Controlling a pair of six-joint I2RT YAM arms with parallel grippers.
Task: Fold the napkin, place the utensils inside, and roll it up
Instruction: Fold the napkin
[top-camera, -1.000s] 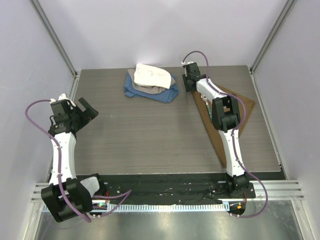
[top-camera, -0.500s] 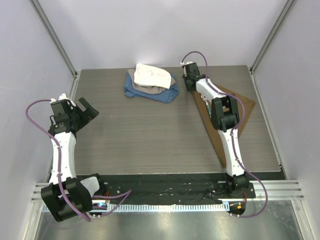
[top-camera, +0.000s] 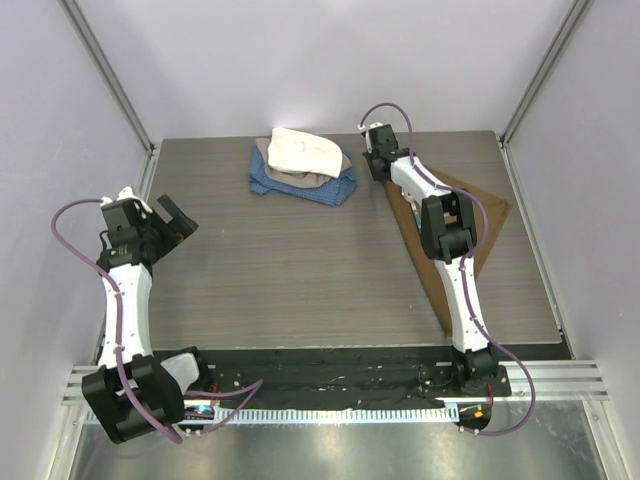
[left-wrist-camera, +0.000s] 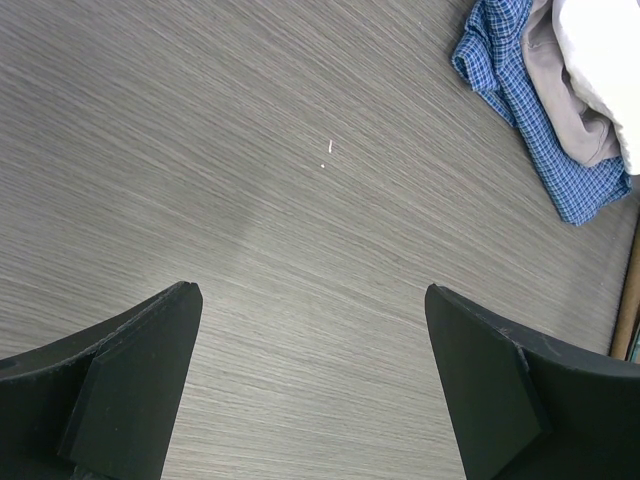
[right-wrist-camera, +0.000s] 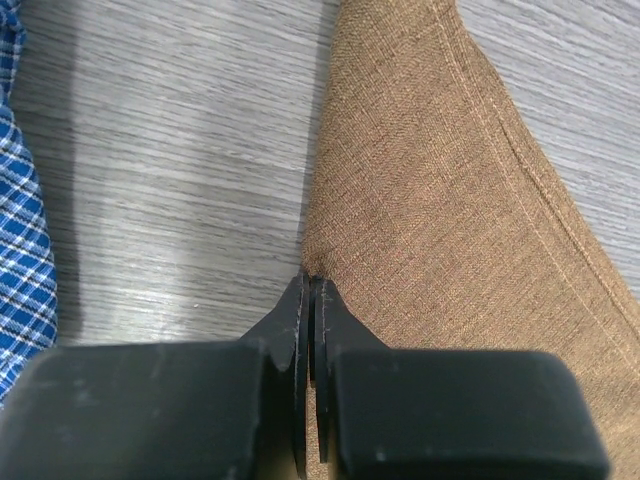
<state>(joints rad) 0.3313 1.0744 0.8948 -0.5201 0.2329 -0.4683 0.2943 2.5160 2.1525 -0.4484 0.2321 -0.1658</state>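
Note:
I need to release the napkin's edge with my right gripper on the bare wood (top-camera: 277, 277) well in front of the blue checked cloth. The napkin still lies folded on the table.
The tan-brown napkin (top-camera: 491, 214) lies folded into a triangle on the right side of the table, partly covered by my right arm. My right gripper (top-camera: 377, 166) is at the napkin's far left corner. In the right wrist view its jaws are pressed together on the napkin's (right-wrist-camera: 450, 190) edge, with a thin fold of cloth pinched between the fingertips (right-wrist-camera: 308, 281). My left gripper (top-camera: 178, 217) hovers at the table's left side, wide open over bare wood (left-wrist-camera: 310, 300), holding nothing. The utensils are partly visible beside my right arm.
A pile of cloths sits at the back centre: a white cloth (top-camera: 303, 151) on a beige one, over a blue checked cloth (top-camera: 320, 188). The blue cloth (right-wrist-camera: 20, 250) lies just left of my right gripper. Walls enclose the table.
My right gripper's jaws have closed on the napkin's corner, and the gripper has shifted slightly toward the far left. The left arm has not moved.

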